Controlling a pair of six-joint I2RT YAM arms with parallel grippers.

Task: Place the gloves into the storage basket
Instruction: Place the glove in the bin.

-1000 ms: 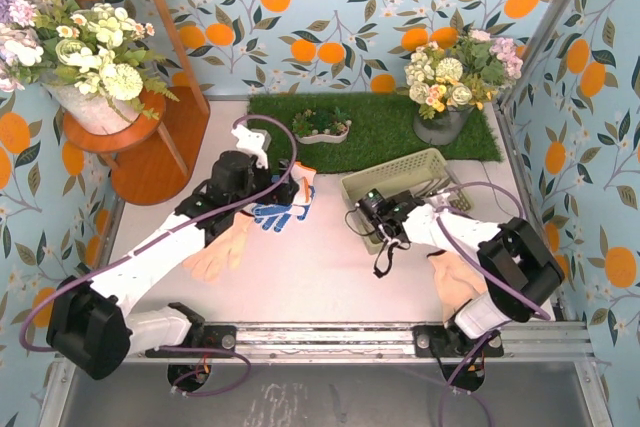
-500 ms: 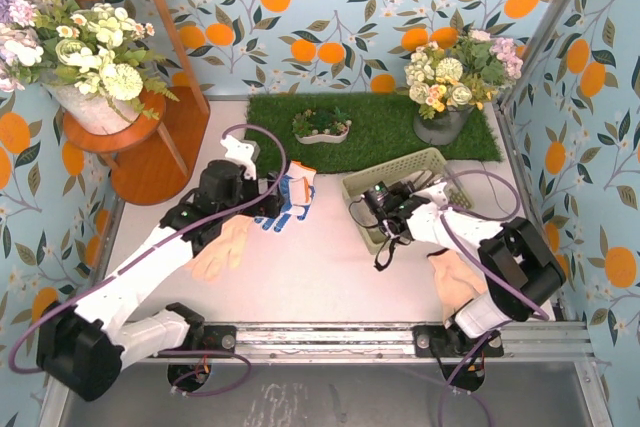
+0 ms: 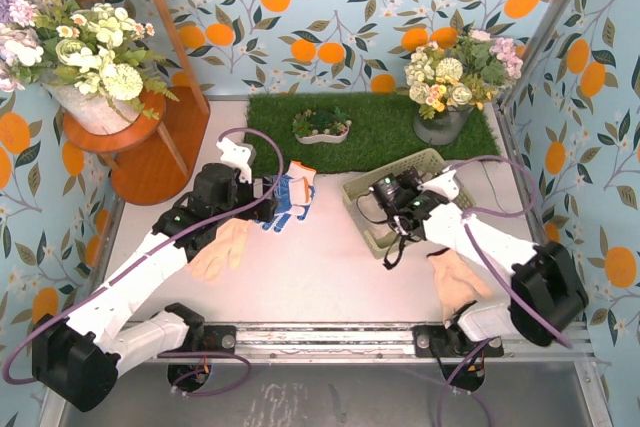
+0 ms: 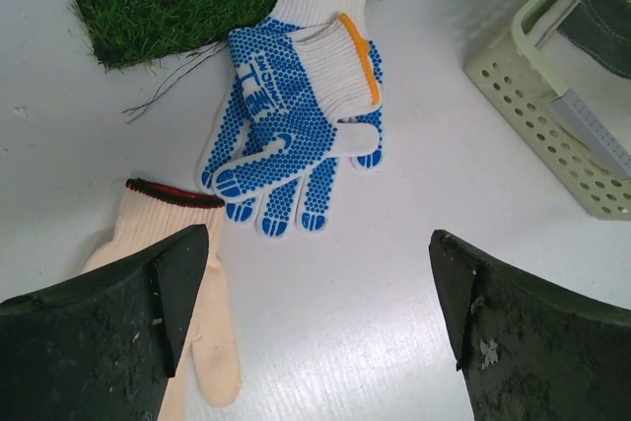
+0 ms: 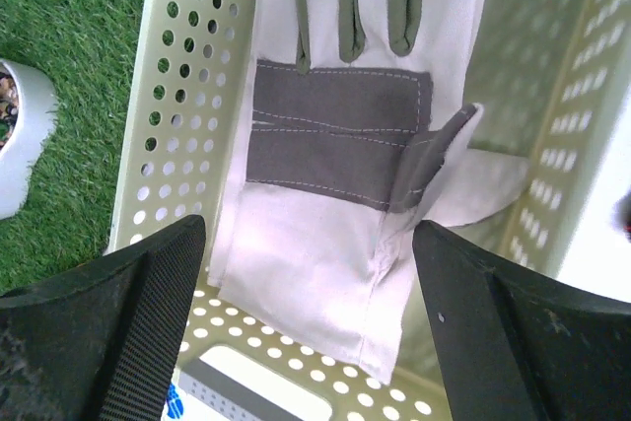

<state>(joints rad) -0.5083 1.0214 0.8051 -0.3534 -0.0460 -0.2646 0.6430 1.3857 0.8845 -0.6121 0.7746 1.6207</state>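
Note:
The peach glove is beside the blue-and-white gloves, and my left gripper should go to it next and close on the peach glove's cuff (image 3: 238, 227) (image 4: 185, 212).
A pair of blue-and-white gloves (image 3: 290, 197) (image 4: 291, 130) with orange cuffs lies stacked on the white table, just ahead of my open left gripper (image 3: 268, 199) (image 4: 317, 236). A peach glove (image 3: 222, 250) (image 4: 133, 229) lies under that gripper's left finger. Another peach glove (image 3: 455, 282) lies by the right arm's base. The pale green storage basket (image 3: 358, 205) (image 4: 552, 135) (image 5: 182, 96) holds the grey-and-cream work glove (image 5: 335, 135), lying flat on its floor. My right gripper (image 3: 393, 199) (image 5: 308, 227) hovers over the basket's near end, jaws wide apart and empty above the glove's cuff.
A green grass mat (image 3: 380, 132) lies behind the basket, with a small white dish of plants (image 3: 322, 127) and a flower pot (image 3: 445, 102) on it. A wooden stand with flowers (image 3: 130, 137) fills the left side. Patterned walls close in on both sides.
My right gripper has opened and let go of the grey-and-cream glove, which now lies in the basket. The left gripper has drawn back slightly from the blue-and-white gloves.

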